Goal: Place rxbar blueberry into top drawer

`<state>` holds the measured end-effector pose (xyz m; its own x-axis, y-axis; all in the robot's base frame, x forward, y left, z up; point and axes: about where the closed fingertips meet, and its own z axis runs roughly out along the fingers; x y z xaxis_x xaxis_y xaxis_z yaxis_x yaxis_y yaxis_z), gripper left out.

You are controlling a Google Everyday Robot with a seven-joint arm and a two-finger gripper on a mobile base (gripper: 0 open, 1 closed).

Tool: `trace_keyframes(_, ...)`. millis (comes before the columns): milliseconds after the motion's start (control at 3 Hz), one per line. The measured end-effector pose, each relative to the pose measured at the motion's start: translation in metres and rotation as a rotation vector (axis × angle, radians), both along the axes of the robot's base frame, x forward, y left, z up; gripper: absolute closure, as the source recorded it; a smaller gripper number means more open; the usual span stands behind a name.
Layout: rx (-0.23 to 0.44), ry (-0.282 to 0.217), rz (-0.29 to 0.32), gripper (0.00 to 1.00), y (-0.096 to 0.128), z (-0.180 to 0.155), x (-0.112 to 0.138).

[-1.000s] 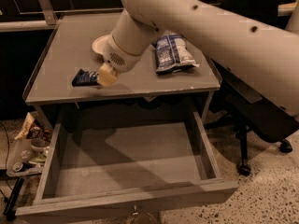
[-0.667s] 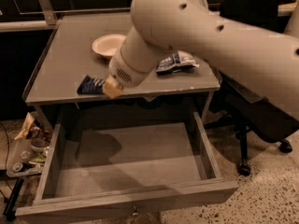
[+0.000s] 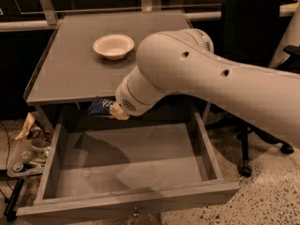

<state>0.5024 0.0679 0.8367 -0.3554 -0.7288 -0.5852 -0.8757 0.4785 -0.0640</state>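
The rxbar blueberry, now hanging over the open top drawer, will be let go by my gripper on the top drawer's bare grey bottom [image 3: 106, 154], nearer the drawer's side by the clutter on the floor.
The rxbar blueberry [image 3: 100, 108], a small flat dark blue wrapper, hangs in the air just off the table's front edge, over the back left of the open top drawer [image 3: 131, 161]. My gripper [image 3: 115, 111] is shut on its right end and holds it level. The big white arm reaches in from the right and hides the table's right half. The drawer is pulled out wide and its grey bottom is bare.
A white bowl [image 3: 113, 46] stands on the grey table [image 3: 70, 74]. A black office chair [image 3: 253, 32] stands to the right. Clutter and wrappers [image 3: 28, 144] lie on the floor at the left. The chip bag is hidden behind the arm.
The gripper has lifted the bar off the table and carried it forward past the front edge, over the open drawer. The arm now covers the chip bag.
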Motion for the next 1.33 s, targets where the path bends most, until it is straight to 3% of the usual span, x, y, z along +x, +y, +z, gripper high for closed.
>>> trace_keyframes(667,0.038,0.111,-0.062,1.00,-0.012,-0.080,-0.030)
trace_keyframes(1000,0.054,0.151,-0.069,1.00,-0.009,-0.125,-0.032)
trace_keyframes(1333,0.070,0.161,-0.056,1.00,0.000,-0.163,-0.017)
